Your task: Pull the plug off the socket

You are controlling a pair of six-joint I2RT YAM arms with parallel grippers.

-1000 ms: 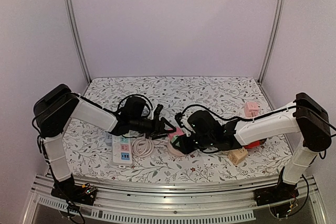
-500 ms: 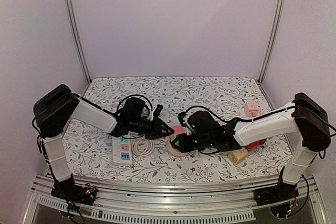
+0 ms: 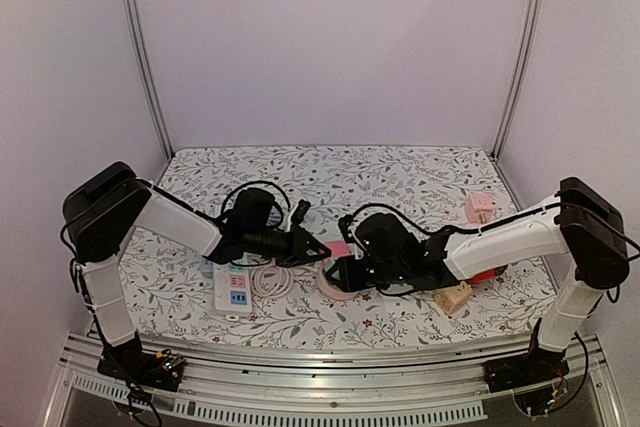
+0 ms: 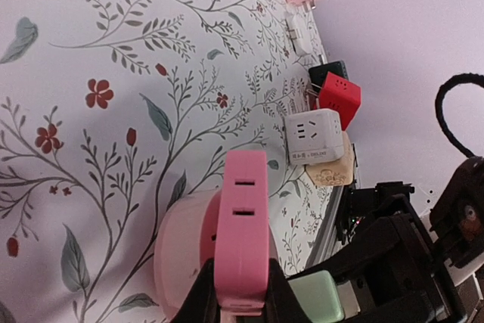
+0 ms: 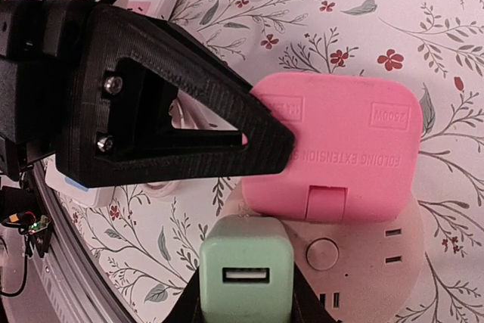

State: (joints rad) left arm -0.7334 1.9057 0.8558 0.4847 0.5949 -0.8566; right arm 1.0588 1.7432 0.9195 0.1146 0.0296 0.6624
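Next, my right gripper sets the green plug down on the open flowered table [image 3: 420, 228], in between the socket and the pink cube adapter.
A flat pink plug [image 4: 242, 225] stands on edge in a round pale-pink socket [image 4: 181, 255] on the flowered table. My left gripper [image 4: 240, 285] is shut on the pink plug, one finger on each flat side. In the right wrist view, its black finger [image 5: 174, 122] lies against the pink plug [image 5: 340, 149]. A mint-green USB plug [image 5: 246, 274] sits in the same socket [image 5: 378, 255] just beside it, and my right gripper [image 5: 246, 293] is shut on this green plug. From above, both grippers meet at the socket [image 3: 335, 290] near the table's front middle.
A white power strip [image 3: 233, 287] and a coiled white cable [image 3: 270, 280] lie left of the socket. To the right are a pink cube adapter [image 3: 479, 207], a red cube [image 4: 339, 98], a white cube [image 4: 312, 135] and a beige block [image 3: 452, 297].
My left gripper has closed from open onto the pink plug. The right gripper has kept its hold on the green plug and has shifted only slightly.
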